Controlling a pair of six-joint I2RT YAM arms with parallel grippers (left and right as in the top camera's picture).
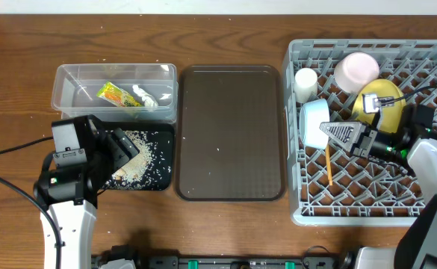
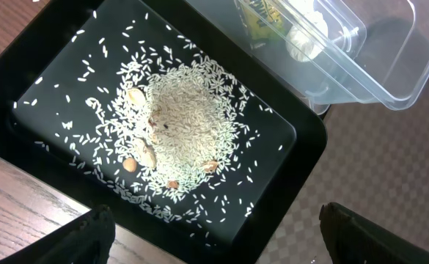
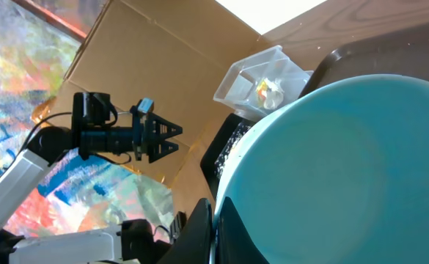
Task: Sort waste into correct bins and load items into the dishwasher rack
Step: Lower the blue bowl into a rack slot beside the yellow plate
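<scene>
The robot's right gripper should release the light blue bowl in the grey rack (image 1: 353,129), between the yellow plate and the wooden chopsticks.
The grey rack (image 1: 427,52) on the right holds a small white cup (image 1: 305,81), a pale pink cup (image 1: 356,69), a yellow plate (image 1: 379,97) and wooden chopsticks (image 1: 328,166). My right gripper (image 1: 338,133) is shut on the rim of the light blue bowl (image 1: 313,123), which stands on edge in the rack; the pinch (image 3: 214,235) on the bowl (image 3: 346,169) shows in the right wrist view. My left gripper (image 1: 121,149) hovers open and empty (image 2: 214,246) over the black tray (image 2: 53,66) with its rice pile (image 2: 185,125). The clear tub (image 1: 65,82) holds the wrapper (image 1: 113,94) and tissue (image 1: 145,97).
The dark brown serving tray (image 1: 229,134) lies between the bins and the rack; its corner shows in the left wrist view (image 2: 390,183). The clear tub (image 2: 390,51) sits just behind the black tray. A black cable runs across the table at the far left.
</scene>
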